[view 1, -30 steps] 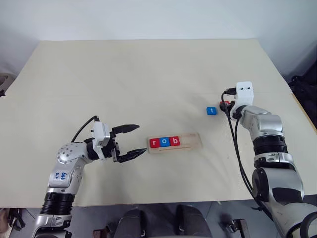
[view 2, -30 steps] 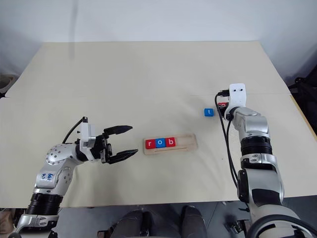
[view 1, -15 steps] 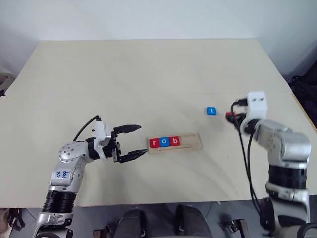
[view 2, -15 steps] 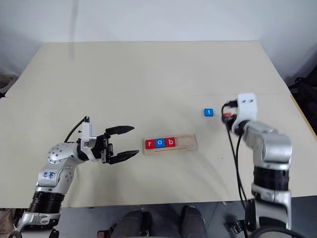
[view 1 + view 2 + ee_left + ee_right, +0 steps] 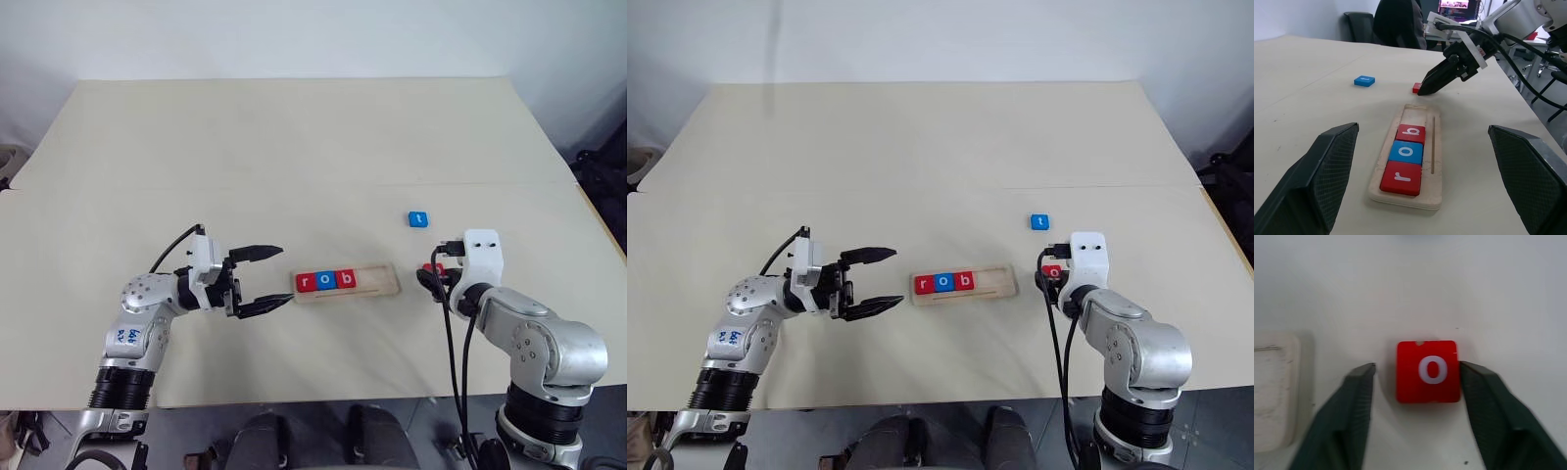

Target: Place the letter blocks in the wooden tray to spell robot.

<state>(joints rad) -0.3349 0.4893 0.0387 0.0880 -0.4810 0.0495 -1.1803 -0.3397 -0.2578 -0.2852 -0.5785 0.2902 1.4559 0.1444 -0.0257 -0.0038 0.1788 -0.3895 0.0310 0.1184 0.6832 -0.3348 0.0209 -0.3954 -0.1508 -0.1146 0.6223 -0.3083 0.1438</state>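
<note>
My right gripper should turn and take the red o block by its front and back (image 5: 1428, 400), since a finger is at the side of that block that must meet red b.
The wooden tray (image 5: 378, 280) lies in front of me with three letter blocks in its left part: red r (image 5: 305, 283), blue o (image 5: 324, 281) and red b (image 5: 344, 280). Its right part is bare. A red o block (image 5: 1428, 372) lies flat on the table just right of the tray's end. My right gripper (image 5: 1050, 272) is open around it, one finger close against it and the other a little apart. A blue t block (image 5: 418, 218) lies farther back. My left gripper (image 5: 285, 275) is open and holds nothing, pointing at the tray's left end.
The tray and blocks rest on a wide beige table (image 5: 294, 157). A seam crosses it just behind the blue t block. In the left wrist view, chairs and a screen stand beyond the table's far edge.
My right gripper came back toward me with the red o block, from beside the blue t block to beside the tray's right end, and its fingers have opened. The left gripper stayed put.
</note>
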